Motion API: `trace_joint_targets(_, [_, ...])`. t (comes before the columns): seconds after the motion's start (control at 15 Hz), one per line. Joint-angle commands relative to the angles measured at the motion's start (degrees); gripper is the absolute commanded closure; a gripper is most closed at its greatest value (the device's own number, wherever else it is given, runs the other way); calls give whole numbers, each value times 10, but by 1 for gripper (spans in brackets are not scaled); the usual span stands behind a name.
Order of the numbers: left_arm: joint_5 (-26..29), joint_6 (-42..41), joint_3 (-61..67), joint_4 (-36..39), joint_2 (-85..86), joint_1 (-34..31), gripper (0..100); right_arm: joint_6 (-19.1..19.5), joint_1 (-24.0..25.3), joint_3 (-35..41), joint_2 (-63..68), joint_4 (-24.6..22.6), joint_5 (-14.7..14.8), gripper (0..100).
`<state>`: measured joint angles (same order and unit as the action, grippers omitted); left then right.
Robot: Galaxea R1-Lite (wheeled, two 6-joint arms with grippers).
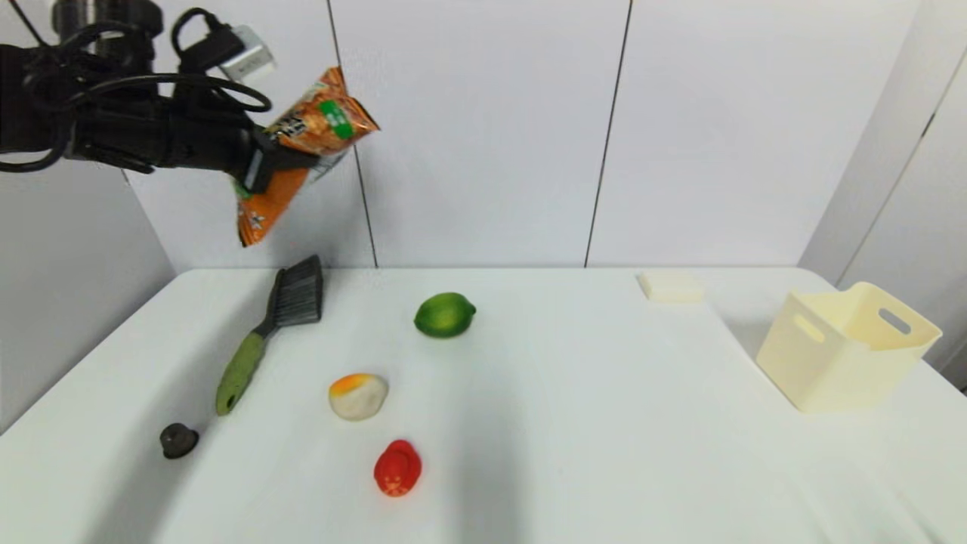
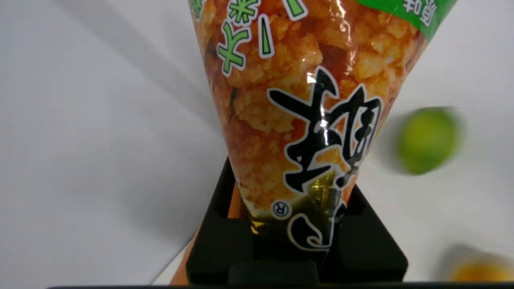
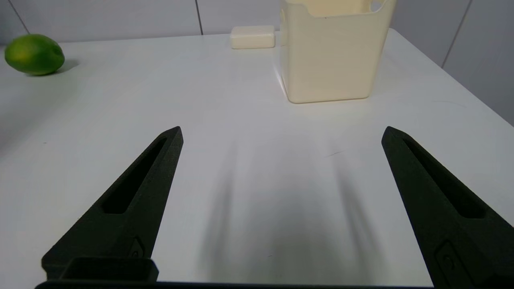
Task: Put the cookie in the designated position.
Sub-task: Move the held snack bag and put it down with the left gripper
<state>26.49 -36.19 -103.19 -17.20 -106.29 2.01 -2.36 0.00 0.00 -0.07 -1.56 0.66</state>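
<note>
The cookie bag, which hangs high above the table's far corner, will be let go by my left gripper on the white tabletop (image 1: pixel 220 304) between the brush and the side.
The cookie bag (image 1: pixel 302 151), long, crinkly and orange with a green badge, hangs high above the table's far left corner. My left gripper (image 1: pixel 283 159) is shut on its middle, and the bag tilts with one end up and the other drooping down. In the left wrist view the cookie bag (image 2: pixel 305 112) fills the space between my fingers (image 2: pixel 217 241). My right gripper (image 3: pixel 281 134) stands open low over bare white tabletop (image 3: pixel 249 120), nothing between its fingers; it is out of the head view.
On the table lie a brush (image 1: pixel 268 325), a lime (image 1: pixel 444 314), an orange-and-white lump (image 1: pixel 357 396), a red toy (image 1: pixel 397 468) and a dark knob (image 1: pixel 178 440). A cream basket (image 1: pixel 846 344) stands at right, a flat cream pad (image 1: pixel 669 286) at the back.
</note>
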Motion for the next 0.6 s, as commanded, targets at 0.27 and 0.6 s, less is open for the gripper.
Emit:
trace_joint_targets(0.27, [-1, 89, 3, 16, -62, -162, 100, 0, 0, 1, 0, 0, 0, 0])
trace_joint_targets(0.6, [-25, 104, 41, 16, -117, -181, 100, 0, 0, 1, 0, 0, 0, 0])
